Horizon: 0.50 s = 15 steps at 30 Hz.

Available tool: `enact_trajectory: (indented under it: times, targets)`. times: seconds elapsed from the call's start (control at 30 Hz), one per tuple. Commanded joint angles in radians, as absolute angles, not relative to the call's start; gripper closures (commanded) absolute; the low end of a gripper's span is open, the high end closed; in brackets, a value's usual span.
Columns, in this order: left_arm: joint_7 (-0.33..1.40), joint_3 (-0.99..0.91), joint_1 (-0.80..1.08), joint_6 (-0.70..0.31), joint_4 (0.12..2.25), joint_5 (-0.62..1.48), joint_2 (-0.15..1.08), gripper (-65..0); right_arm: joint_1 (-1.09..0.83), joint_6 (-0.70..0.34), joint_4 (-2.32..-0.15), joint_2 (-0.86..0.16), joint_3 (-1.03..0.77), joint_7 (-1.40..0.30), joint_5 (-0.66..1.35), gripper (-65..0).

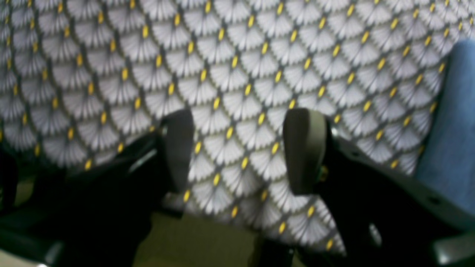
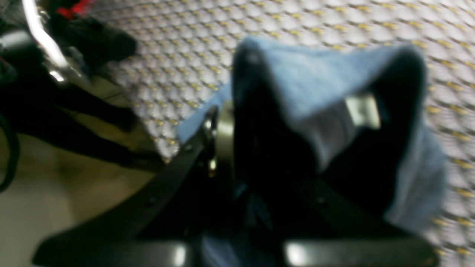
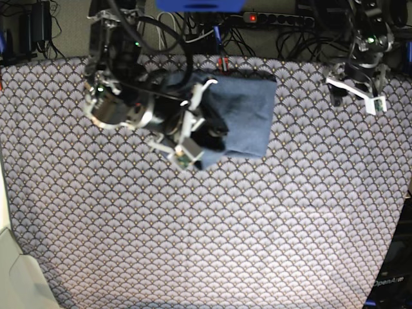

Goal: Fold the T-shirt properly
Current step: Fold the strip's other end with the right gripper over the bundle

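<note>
Next, I let go of the T-shirt's fold with my right gripper on the flat slate-blue part (image 3: 260, 125), near the edge facing my left gripper.
The slate-blue T-shirt (image 3: 248, 116) is still being folded at the back middle of the fan-patterned tablecloth (image 3: 212, 225), part of it held up by my right gripper. My right gripper (image 3: 192, 125) is at the shirt's left edge. In the blurred right wrist view its jaws are nearly closed, and a fold of the T-shirt (image 2: 315, 78) is draped over and between the fingers (image 2: 223, 137). My left gripper (image 3: 356, 90) hovers open and empty at the back right, well away from the shirt. In the left wrist view the left gripper (image 1: 241, 148) is over bare tablecloth, and the T-shirt (image 1: 452, 129) shows at the right edge.
Cables and a power strip (image 3: 277, 18) run along the table's back edge. The cloth's edge and the floor (image 1: 193, 241) show just below the left gripper. Dark arm hardware with a red part (image 2: 74, 33) sits at the right wrist view's top left.
</note>
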<state>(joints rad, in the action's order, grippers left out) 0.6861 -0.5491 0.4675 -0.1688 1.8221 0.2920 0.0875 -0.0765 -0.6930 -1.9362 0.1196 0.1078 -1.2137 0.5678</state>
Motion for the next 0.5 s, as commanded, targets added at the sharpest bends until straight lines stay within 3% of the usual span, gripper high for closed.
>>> enact_trajectory:
  times: [0.0,0.47]
  targets:
    - [0.664,-0.555,0.472,-0.174,1.853,0.298,0.097,-38.1,-0.058,-0.698,-1.926,0.125,0.111,-1.182,0.590,0.0]
    - [0.664,-0.552,0.483,-0.176,1.856,0.300,0.093,-38.1,0.068,-0.698,-1.646,0.157,0.113,-1.112,0.590,0.0]
